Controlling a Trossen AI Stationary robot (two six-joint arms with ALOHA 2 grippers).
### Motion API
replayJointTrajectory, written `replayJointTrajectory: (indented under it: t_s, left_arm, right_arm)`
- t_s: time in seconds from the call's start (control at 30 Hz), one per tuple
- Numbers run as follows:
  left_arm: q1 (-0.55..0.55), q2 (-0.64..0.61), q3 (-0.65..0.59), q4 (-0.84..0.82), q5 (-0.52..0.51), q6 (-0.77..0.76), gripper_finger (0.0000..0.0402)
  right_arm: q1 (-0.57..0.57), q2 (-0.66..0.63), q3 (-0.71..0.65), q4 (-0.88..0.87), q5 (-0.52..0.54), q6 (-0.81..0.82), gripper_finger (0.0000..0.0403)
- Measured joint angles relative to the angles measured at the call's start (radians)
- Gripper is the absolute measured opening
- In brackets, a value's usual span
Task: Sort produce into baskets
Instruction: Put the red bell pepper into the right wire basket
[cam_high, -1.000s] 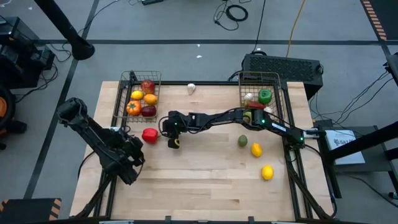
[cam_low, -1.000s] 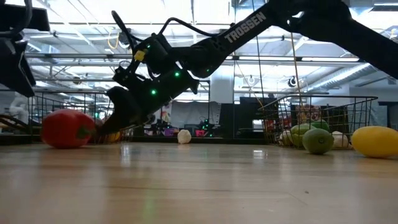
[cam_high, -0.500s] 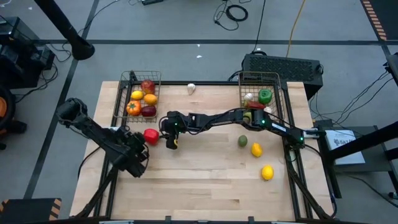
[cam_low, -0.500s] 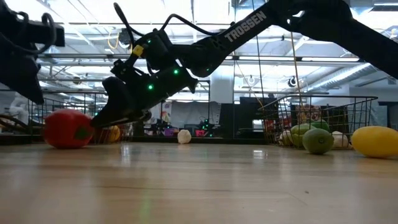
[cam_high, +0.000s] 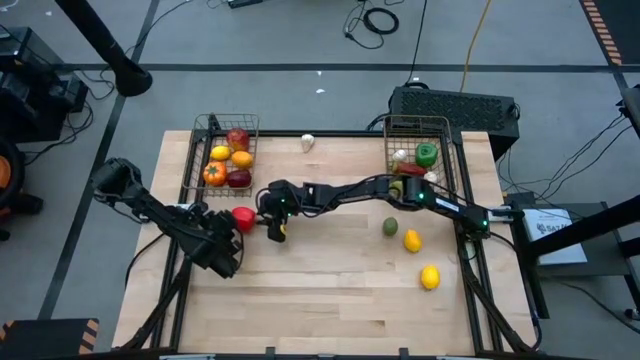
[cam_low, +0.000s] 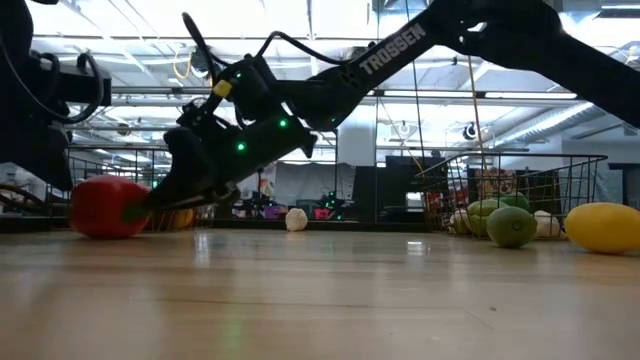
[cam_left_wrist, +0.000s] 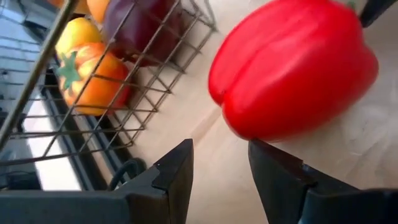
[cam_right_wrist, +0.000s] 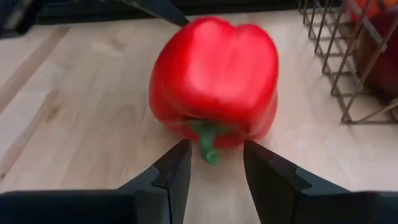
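My right gripper should take the red pepper's stem deeper (cam_right_wrist: 206, 133) before lifting the pepper, because the stem sits shallow between its open fingers.
A red pepper (cam_high: 242, 216) lies on its side on the table, just in front of the left basket (cam_high: 203, 130), which holds several pieces of produce. My right gripper (cam_right_wrist: 214, 149) reaches across from the table's right and stands open, with the pepper's green stem (cam_right_wrist: 207, 142) between its fingertips. My left gripper (cam_left_wrist: 221, 149) is open at the pepper's near left side; the pepper (cam_left_wrist: 292, 68) lies just past its fingertips. The right basket (cam_high: 447, 150) holds green and white produce. My right gripper has its fingertips (cam_right_wrist: 180, 155) at the pepper's stem end, coming slanting down from the table's right. I cannot tell whether they touch the pepper's body. The pepper rests on the table.
A white garlic (cam_high: 308, 142) lies near the far edge between the baskets. A green fruit (cam_high: 390, 227) and two yellow lemons (cam_high: 412, 240) (cam_high: 430, 277) lie on the table's right half. The left basket's wire wall (cam_right_wrist: 336, 68) stands close beside the pepper.
My left gripper has come down and moved toward the red pepper from the near left. The pepper and my right gripper have stayed in place.
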Motion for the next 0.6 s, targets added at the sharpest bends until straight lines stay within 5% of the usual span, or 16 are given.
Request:
replayJointTrajectory:
  t_s: [0.4,0.6]
  left_arm:
    - [-0.001,0.0,0.0,0.072,-0.021,0.061,0.0161]
    - [-0.001,0.0,0.0,0.071,-0.04,0.061,0.0161]
  right_arm:
    - [-0.021,0.002,0.0,-0.026,-0.054,0.066,0.0137]
    - [-0.018,0.002,0.0,-0.018,-0.078,0.05,0.0096]
